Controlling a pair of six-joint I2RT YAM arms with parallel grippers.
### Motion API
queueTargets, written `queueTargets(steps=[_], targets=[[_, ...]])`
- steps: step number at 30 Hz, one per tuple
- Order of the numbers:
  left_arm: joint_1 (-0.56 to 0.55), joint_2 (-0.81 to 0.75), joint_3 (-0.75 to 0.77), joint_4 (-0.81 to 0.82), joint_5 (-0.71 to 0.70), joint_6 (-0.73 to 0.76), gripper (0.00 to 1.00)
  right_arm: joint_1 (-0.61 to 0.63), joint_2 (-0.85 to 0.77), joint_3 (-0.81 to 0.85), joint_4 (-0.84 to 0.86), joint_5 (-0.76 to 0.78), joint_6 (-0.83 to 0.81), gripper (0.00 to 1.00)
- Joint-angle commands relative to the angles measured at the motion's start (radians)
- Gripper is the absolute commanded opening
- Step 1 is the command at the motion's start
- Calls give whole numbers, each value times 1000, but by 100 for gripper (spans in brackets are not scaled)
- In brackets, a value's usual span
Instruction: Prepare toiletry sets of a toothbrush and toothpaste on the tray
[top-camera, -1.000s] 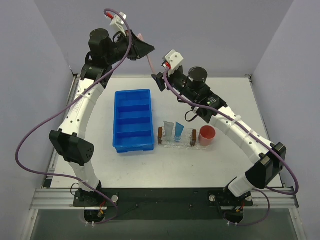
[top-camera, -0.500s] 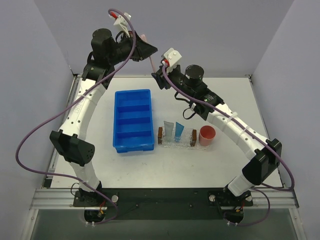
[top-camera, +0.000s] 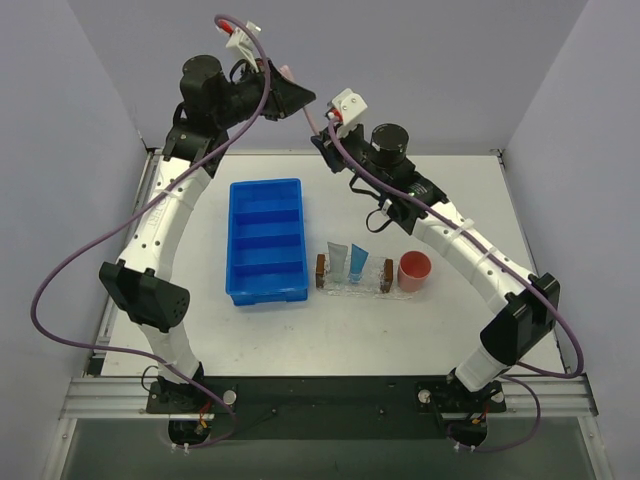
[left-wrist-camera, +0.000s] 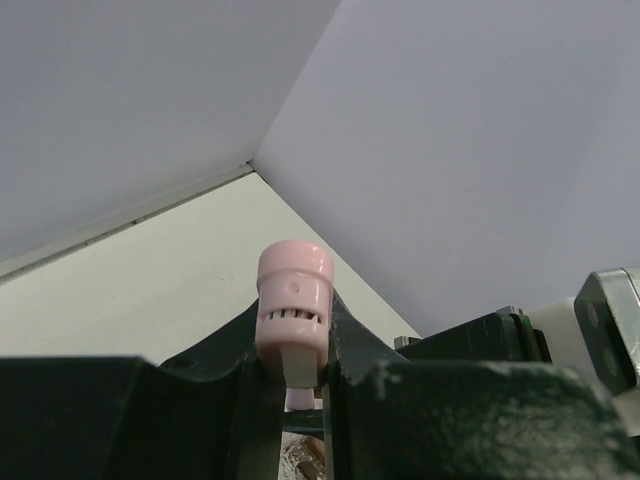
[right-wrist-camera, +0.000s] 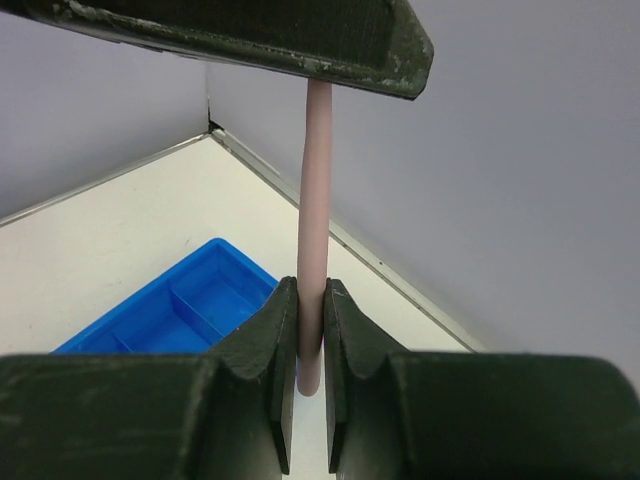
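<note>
The robot's left gripper holds the head end of the toothbrush, where the right gripper needs to hold, so the left gripper needs to first take the toothbrush's lower handle (top-camera: 312, 122).
The pink-lilac toothbrush (top-camera: 308, 119) hangs in the air above the table's back edge, gripped at both ends. My left gripper (top-camera: 292, 98) is shut on its head end (left-wrist-camera: 294, 300). My right gripper (top-camera: 318, 140) is shut on the lower end of the handle (right-wrist-camera: 317, 200), jaws tight on both sides. The clear tray (top-camera: 370, 283) with brown end blocks lies right of centre. Two toothpaste tubes stand in it, one pale grey-blue (top-camera: 337, 261) and one brighter blue (top-camera: 358, 262).
A blue compartmented bin (top-camera: 266, 240) sits left of the tray and shows below the right gripper (right-wrist-camera: 170, 310). A round pink cup (top-camera: 414, 270) stands right against the tray's right end. Grey walls close in the back and both sides.
My right gripper moved up and left to the toothbrush's lower end and closed on it. The left arm kept hold of the head end and barely moved.
</note>
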Motion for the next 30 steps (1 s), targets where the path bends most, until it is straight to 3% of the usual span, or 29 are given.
queueTargets(steps=[1,4,5,8,11,17,24,30], targets=[[-3,-15,17,97,71,-31,14,3,-1,60,23,-24,32,0],[2,-17,5,130,111,-42,36,-3,4,80,15,-19,56,0],[2,-17,0,137,121,-43,52,-5,5,85,17,-18,62,0],[5,-22,-9,155,133,-49,70,-8,7,108,12,-10,87,0],[8,-25,-23,167,141,-52,75,-8,10,129,1,2,108,0],[22,-37,-60,203,160,-68,75,-14,10,143,-8,16,124,0],[22,-40,-94,278,200,-98,50,-17,10,148,-8,30,132,0],[14,-49,-135,319,219,-123,49,-22,16,158,-12,40,142,0]])
